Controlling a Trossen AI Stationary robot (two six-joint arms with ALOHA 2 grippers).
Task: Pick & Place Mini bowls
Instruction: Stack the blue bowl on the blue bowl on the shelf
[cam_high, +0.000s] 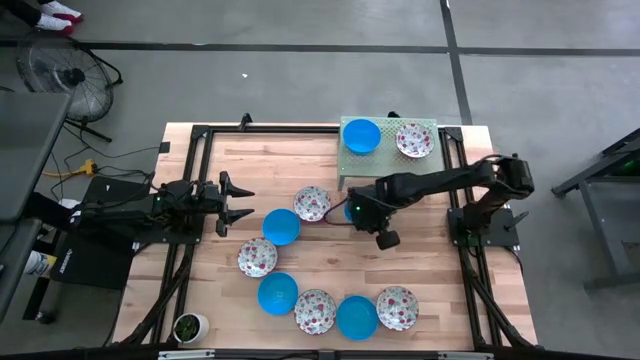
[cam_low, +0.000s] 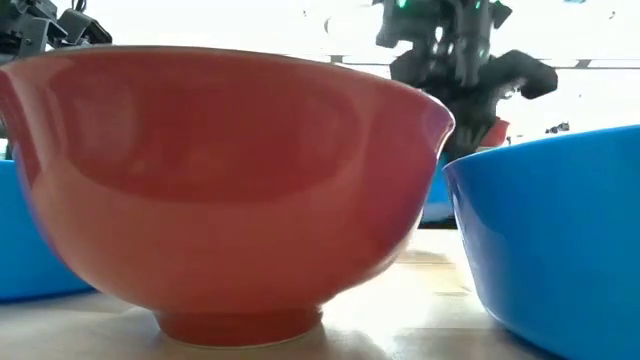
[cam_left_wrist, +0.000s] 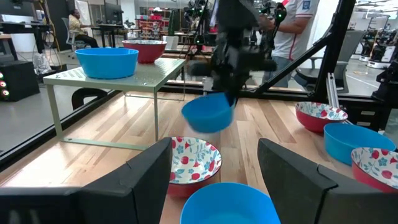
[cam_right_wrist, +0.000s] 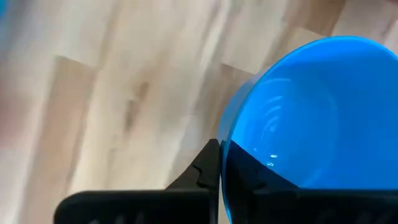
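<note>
The blue mini bowl in my right gripper will be let go of, stacked inside the blue bowl on the green shelf (cam_high: 361, 135).
My right gripper (cam_high: 357, 212) reaches over the table's middle, just in front of the green shelf (cam_high: 425, 123), and is shut on a plain blue mini bowl (cam_left_wrist: 208, 115). On the shelf stand one blue bowl (cam_high: 361, 135) and one floral bowl (cam_high: 414, 140). Several more bowls rest on their feet in a curved row on the table, from a floral one (cam_high: 312, 203) and a blue one (cam_high: 281, 227) round to a floral one (cam_high: 397, 307). My left gripper (cam_high: 235, 200) waits open at the table's left side, pointing at the row. My right gripper pinches the blue bowl's rim (cam_right_wrist: 225, 146), one finger (cam_right_wrist: 255, 177) inside the bowl and one finger (cam_right_wrist: 202, 171) outside its wall. The fingers come from above, pointing down. The bowl hangs below them, lifted clear of the table and slightly tilted.
A small white cup with a green plant (cam_high: 190, 327) stands at the table's near left corner. The shelf's legs (cam_left_wrist: 57, 112) stand on the far part of the table. Bare wood lies between the held bowl and the near row. People (cam_left_wrist: 292, 31) are in the room beyond.
</note>
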